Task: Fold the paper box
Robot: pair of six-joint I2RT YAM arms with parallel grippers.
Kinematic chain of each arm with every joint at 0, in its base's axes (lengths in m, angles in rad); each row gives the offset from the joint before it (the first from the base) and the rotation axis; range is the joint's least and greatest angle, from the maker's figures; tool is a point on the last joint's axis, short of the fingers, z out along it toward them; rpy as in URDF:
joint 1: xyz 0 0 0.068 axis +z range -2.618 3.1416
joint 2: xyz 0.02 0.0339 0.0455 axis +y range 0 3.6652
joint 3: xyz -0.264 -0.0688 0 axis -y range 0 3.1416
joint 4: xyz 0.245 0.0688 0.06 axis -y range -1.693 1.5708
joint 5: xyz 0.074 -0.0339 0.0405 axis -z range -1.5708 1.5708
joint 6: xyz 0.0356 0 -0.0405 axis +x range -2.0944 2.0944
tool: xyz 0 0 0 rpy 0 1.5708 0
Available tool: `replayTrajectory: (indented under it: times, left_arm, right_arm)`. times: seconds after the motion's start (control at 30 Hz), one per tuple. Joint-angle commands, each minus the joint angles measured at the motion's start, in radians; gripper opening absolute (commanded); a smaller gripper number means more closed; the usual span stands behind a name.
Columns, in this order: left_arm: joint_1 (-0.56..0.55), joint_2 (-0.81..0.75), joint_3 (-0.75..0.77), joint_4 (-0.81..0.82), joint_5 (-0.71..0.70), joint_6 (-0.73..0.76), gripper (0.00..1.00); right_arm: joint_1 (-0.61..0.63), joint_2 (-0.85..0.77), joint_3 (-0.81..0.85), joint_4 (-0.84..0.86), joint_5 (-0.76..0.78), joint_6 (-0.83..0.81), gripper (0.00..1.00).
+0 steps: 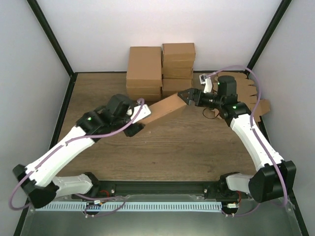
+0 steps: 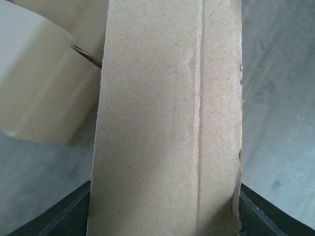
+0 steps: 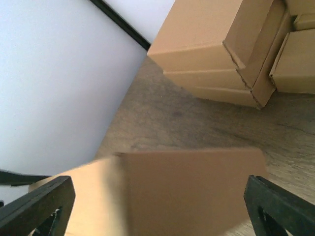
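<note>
My left gripper has the paper box, which hangs above the wooden table now. It will let go of it on top of the wider pile of finished brown boxes (image 1: 142,58).
A long, folded-up brown paper box (image 1: 165,109) hangs above the wooden table between both arms, tilted up toward the right. My left gripper (image 1: 141,116) is shut on its lower left end; in the left wrist view the box (image 2: 167,123) fills the gap between the two black fingers (image 2: 74,214), and the left gripper (image 2: 165,219) is mostly hidden behind it. My right gripper (image 1: 187,96) is open around the upper right end. In the right wrist view the box (image 3: 187,191) spans the gap between the wide-set fingertips (image 3: 44,201) of the right gripper (image 3: 160,209).
Finished brown boxes are stacked at the back of the table in two piles (image 1: 144,71) (image 1: 178,61), also seen in the right wrist view (image 3: 211,49). Flat unfolded cardboard blanks (image 1: 251,91) lie at the right edge behind the right arm. White walls and black frame posts enclose the table.
</note>
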Motion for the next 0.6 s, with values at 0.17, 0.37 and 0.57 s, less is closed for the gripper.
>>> replayTrajectory:
  times: [0.17, 0.37, 0.57]
  left_arm:
    - [-0.033, -0.211, 0.0, 0.204, -0.327, 0.072, 0.39]
    - [-0.033, -0.1, 0.146, 0.235, -0.698, 0.07, 0.45]
    - [-0.016, 0.207, 0.379, 0.275, -1.123, 0.162, 0.43]
  right_arm:
    - [0.001, -0.12, 0.102, -0.048, 0.148, 0.057, 1.0]
    - [0.0, -0.14, 0.07, -0.005, 0.146, 0.083, 1.0]
    - [0.0, -0.154, 0.052, 0.001, 0.134, 0.085, 1.0]
